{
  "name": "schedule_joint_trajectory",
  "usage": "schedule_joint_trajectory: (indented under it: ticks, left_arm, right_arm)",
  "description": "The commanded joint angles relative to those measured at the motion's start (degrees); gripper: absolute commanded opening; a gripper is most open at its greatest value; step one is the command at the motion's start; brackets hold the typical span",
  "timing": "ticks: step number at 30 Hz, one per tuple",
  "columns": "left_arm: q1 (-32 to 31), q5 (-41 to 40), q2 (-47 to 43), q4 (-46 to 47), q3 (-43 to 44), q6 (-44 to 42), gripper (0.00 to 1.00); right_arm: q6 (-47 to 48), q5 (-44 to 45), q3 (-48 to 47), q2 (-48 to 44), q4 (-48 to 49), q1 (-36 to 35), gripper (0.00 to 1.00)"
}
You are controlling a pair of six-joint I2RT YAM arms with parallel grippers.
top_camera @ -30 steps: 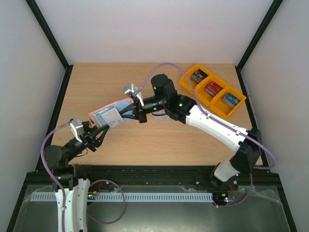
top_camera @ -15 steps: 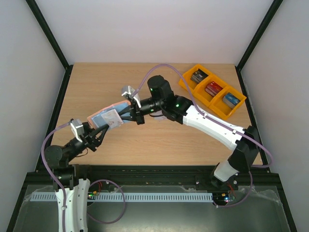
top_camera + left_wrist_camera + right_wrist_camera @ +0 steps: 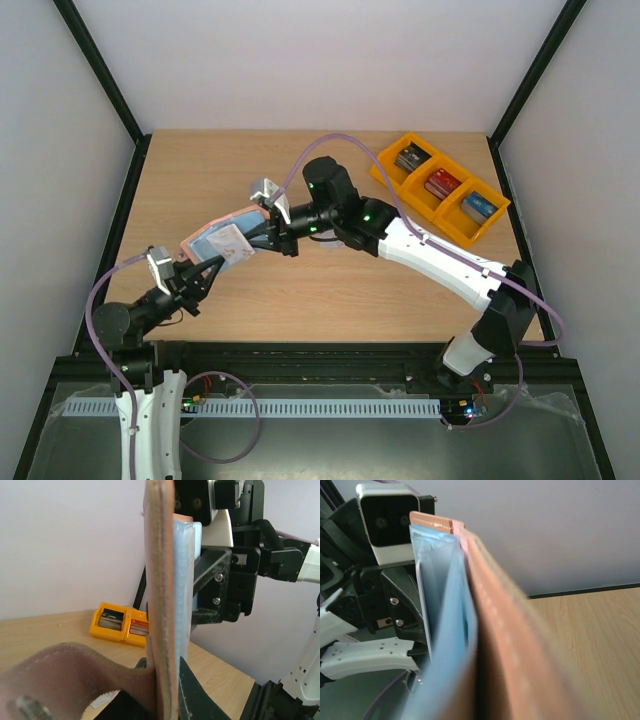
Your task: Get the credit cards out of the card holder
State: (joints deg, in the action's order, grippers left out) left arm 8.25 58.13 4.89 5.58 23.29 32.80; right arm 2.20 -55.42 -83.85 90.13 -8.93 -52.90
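I have my right gripper shut on the card holder's blue sleeve, so I need to open it and pinch the whitish card's protruding edge [image 3: 248, 246] before pulling.
The card holder [image 3: 205, 238], pinkish-tan outside and light blue inside, hangs open above the table's left middle, held by my left gripper while the right one lets go. A whitish card with reddish marks [image 3: 236, 246] sticks out of its near right side. I see a second card on the table under the right arm. My left gripper [image 3: 208, 268] is shut on the holder's near edge; in the left wrist view [image 3: 167, 680] the holder [image 3: 161, 595] stands edge-on between the jaws. My right gripper [image 3: 264, 232] is opening at the holder's far right end. In the right wrist view the holder [image 3: 485, 630] fills the middle and lower right and hides the fingers.
A row of orange bins [image 3: 440, 188] with dark, red and blue boxes stands at the back right, also seen in the left wrist view [image 3: 117, 622]. Black frame posts run along both table sides. The right arm reaches across the table's middle.
The right gripper and the card holder have shifted a little to the left and lowered slightly. The left gripper has closed on the holder and barely moved.
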Motion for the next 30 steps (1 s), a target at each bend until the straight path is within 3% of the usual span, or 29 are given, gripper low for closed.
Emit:
schedule_joint_trajectory:
  ticks: [1,6,13,17,21,24,30]
  left_arm:
    - [0.06,-2.97,-0.97,3.63,-0.59,5.13,0.02]
    - [0.34,-3.13,-0.58,8.24,-2.12,10.95,0.02]
    - [0.45,-2.65,-0.79,8.6,-1.77,9.53,0.02]
    - [0.41,-3.32,-1.34,5.72,-1.02,5.23,0.02]
    - [0.49,-4.7,-1.59,4.41,-0.89,4.15,0.02]
    - [0.59,-4.95,-1.55,4.19,-0.88,3.78,0.02]
    - [0.62,-4.96,-1.47,3.48,-0.36,3.1,0.02]
  right_arm:
    - [1.7,2.91,-0.96,-1.12,-3.11,0.65,0.17]
    - [1.55,5.25,0.37,-2.87,-3.18,1.99,0.35]
    - [2.51,15.69,2.68,-7.36,-3.29,3.21,0.53]
    - [4.55,17.46,1.74,-9.59,-6.62,3.77,0.53]
    - [6.49,10.03,1.95,-12.93,-7.28,3.77,0.53]
    - [5.33,2.94,2.61,-13.38,-5.13,3.18,0.46]
    - [9.7,0.63,0.61,-10.25,-9.35,-0.64,0.4]
